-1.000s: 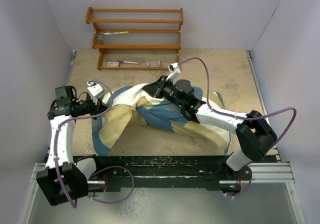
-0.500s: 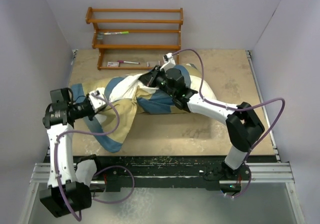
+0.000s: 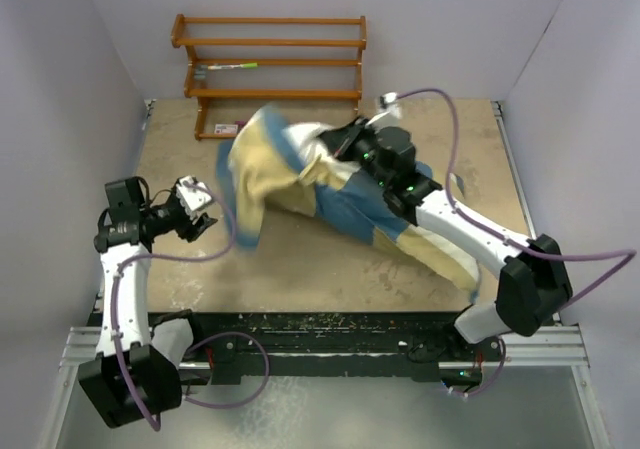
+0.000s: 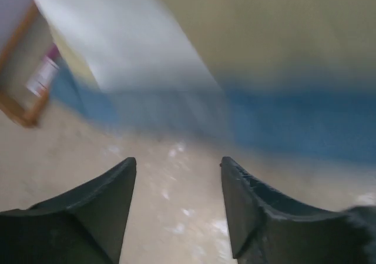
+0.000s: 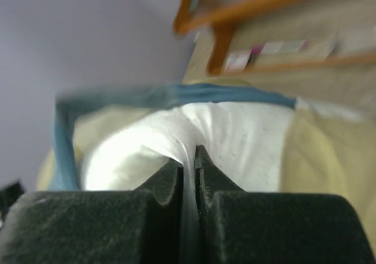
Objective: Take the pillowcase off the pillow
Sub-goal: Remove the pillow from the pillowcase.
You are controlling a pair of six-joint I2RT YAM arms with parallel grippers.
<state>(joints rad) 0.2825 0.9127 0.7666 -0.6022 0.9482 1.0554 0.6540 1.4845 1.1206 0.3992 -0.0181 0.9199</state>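
Note:
I should release the white pillow's end from my right gripper on the sandy tabletop (image 3: 257,225) next to my left gripper, before the wooden rack.
The pillowcase (image 3: 350,204), in tan, blue and cream blocks, lies stretched from the back centre toward the right front, its tan end (image 3: 255,164) lifted and blurred. My right gripper (image 3: 345,151) is at its upper end, shut on a fold of the white speckled pillow (image 5: 235,140). That white fabric bulges out of the blue-edged pillowcase (image 5: 176,93) opening. My left gripper (image 3: 200,224) stands open over bare table at the left, apart from the cloth. In the left wrist view its fingers (image 4: 177,161) hold nothing, and the blurred pillowcase (image 4: 282,117) hangs ahead.
A wooden rack (image 3: 270,74) stands against the back wall with a few small items on its shelves; it also shows in the right wrist view (image 5: 258,5). Pale walls close in on the left and right. The tabletop (image 3: 330,279) is sandy and scuffed.
My left gripper has opened and let go of the pillowcase, staying about where it was. The right arm has swung the bundle toward the back right, and the loose tan end flips up.

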